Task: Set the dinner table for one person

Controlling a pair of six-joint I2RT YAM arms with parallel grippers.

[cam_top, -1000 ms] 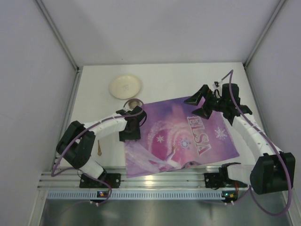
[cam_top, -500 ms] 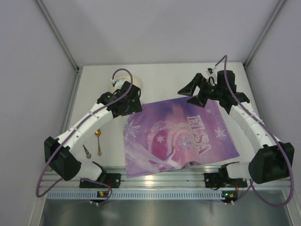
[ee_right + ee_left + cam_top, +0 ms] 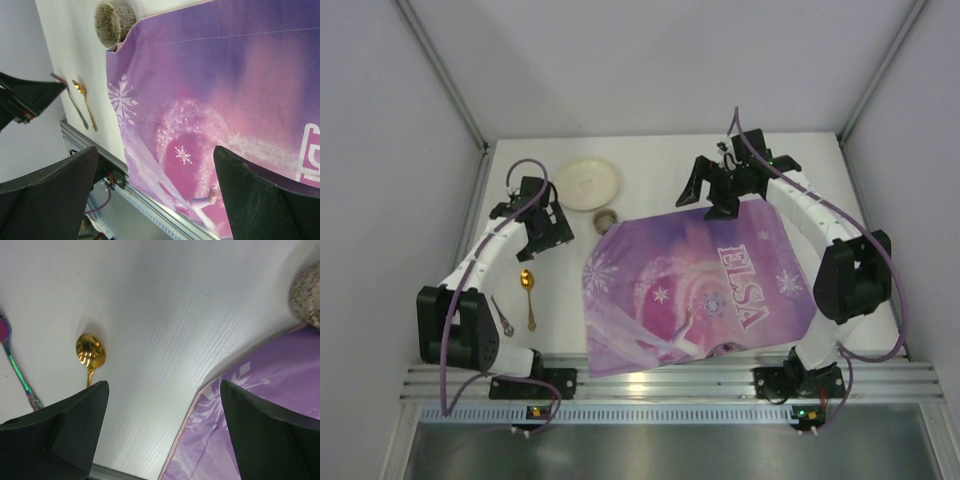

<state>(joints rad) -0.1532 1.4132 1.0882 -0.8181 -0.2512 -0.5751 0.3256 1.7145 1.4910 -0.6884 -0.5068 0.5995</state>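
My left gripper will next move to the speckled cup beside the cream plate and close on the cup's rim [image 3: 595,218] [image 3: 313,302], on the side closest to that gripper.
The white dinner table [image 3: 660,160] carries a purple ELSA placemat [image 3: 700,285], lying askew. A cream plate [image 3: 587,183] sits at the far left. A speckled cup [image 3: 606,219] stands at the mat's far left corner. A gold spoon [image 3: 528,290] and an iridescent utensil [image 3: 503,315] lie left of the mat. My left gripper [image 3: 552,232] is open and empty, left of the cup, above bare table. My right gripper [image 3: 708,200] is open and empty above the mat's far edge. The left wrist view shows the spoon [image 3: 90,352], the mat [image 3: 270,390] and the cup [image 3: 307,292].
A ribbed aluminium rail [image 3: 670,378] runs along the near edge, and the mat's near edge lies on it. Grey walls close in the left, right and back. The right wrist view shows the cup [image 3: 112,22], both utensils [image 3: 86,107] and the rail [image 3: 145,200].
My left arm has swung away from the mat's left edge, out to the far left beside the plate. My right gripper has moved left along the mat's far edge. Both stay open.
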